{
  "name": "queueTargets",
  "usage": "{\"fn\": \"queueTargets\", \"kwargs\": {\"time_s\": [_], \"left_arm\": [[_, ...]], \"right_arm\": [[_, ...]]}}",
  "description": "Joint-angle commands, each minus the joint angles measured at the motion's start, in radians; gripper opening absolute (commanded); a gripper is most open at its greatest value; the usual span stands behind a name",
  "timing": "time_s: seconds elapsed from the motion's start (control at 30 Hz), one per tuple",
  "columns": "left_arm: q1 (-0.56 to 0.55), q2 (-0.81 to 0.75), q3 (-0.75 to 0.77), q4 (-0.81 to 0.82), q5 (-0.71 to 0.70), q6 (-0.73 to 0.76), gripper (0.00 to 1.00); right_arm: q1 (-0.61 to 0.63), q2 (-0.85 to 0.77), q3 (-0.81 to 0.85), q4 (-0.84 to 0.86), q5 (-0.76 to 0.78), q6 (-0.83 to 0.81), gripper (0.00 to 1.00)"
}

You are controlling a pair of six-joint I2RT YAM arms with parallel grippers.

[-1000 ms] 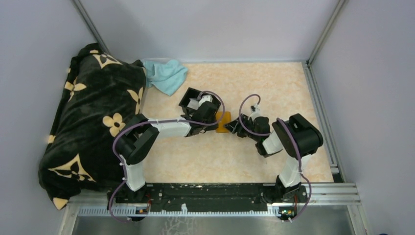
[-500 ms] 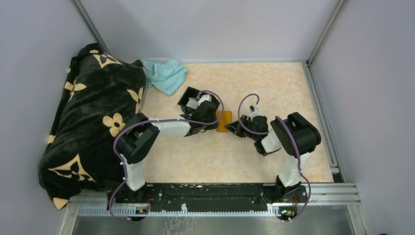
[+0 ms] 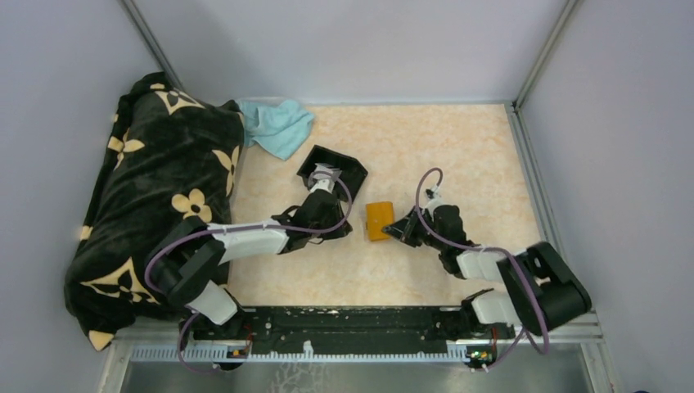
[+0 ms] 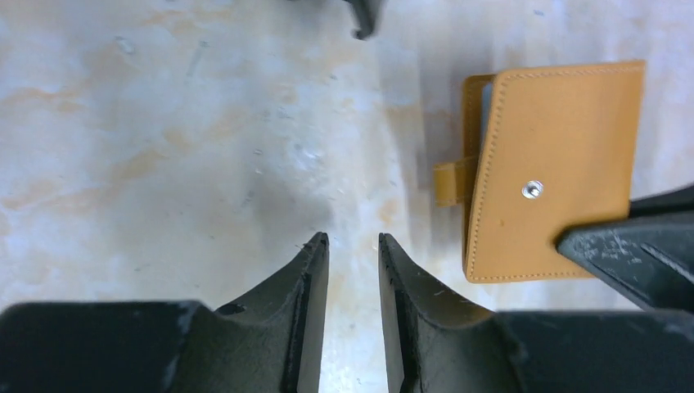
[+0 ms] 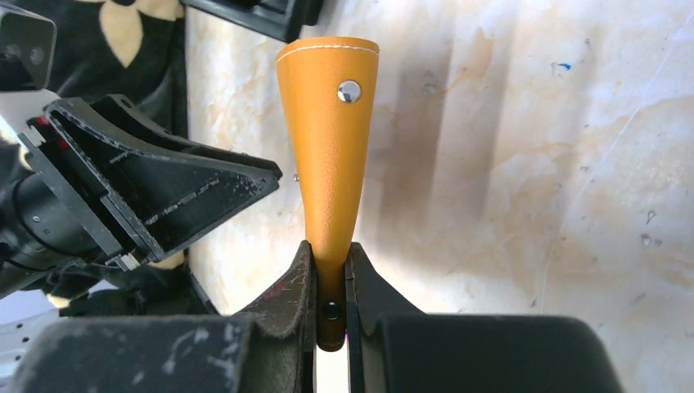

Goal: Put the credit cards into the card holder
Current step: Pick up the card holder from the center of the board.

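Note:
My right gripper has the orange card holder, held above the table (image 3: 363, 252). It will next bring it to the fingers of my left gripper and let go of it there.
The orange card holder (image 3: 378, 221) is held folded shut above the marbled table, its snap stud facing up. My right gripper (image 3: 394, 231) is shut on its right edge; in the right wrist view the fingers (image 5: 331, 254) clamp the card holder (image 5: 327, 139) at its narrow end. My left gripper (image 3: 352, 228) hovers just left of it, jaws a little apart with nothing between them (image 4: 353, 240). In the left wrist view the card holder (image 4: 548, 164) sits to the right, closure tab sticking out left. The credit cards are hidden; only a pale bluish sliver shows inside the holder's left edge.
A black open-topped tray (image 3: 337, 166) stands behind the left gripper. A teal cloth (image 3: 278, 124) lies at the back left beside a big black flower-patterned blanket (image 3: 155, 188). Metal frame rails (image 3: 528, 172) edge the table.
The right gripper has shut on the card holder and drawn it slightly nearer. Both arms pulled back toward the near edge. The left gripper left the card holder and its jaws widened slightly.

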Motion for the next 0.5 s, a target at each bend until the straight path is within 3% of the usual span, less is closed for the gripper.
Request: {"fn": "queueTargets", "kwargs": {"time_s": [0.0, 0.23, 0.47], "left_arm": [[-0.025, -0.111, -0.093, 0.196, 0.12, 0.071, 0.36], [-0.069, -0.22, -0.172, 0.335, 0.331, 0.22, 0.36], [-0.117, -0.336, -0.214, 0.379, 0.302, 0.251, 0.42]], "right_arm": [[-0.018, -0.202, 0.0, -0.164, -0.038, 0.005, 0.0], [-0.055, -0.496, 0.019, -0.433, -0.132, 0.068, 0.0], [-0.06, -0.707, 0.005, -0.552, -0.206, 0.162, 0.0]]}}
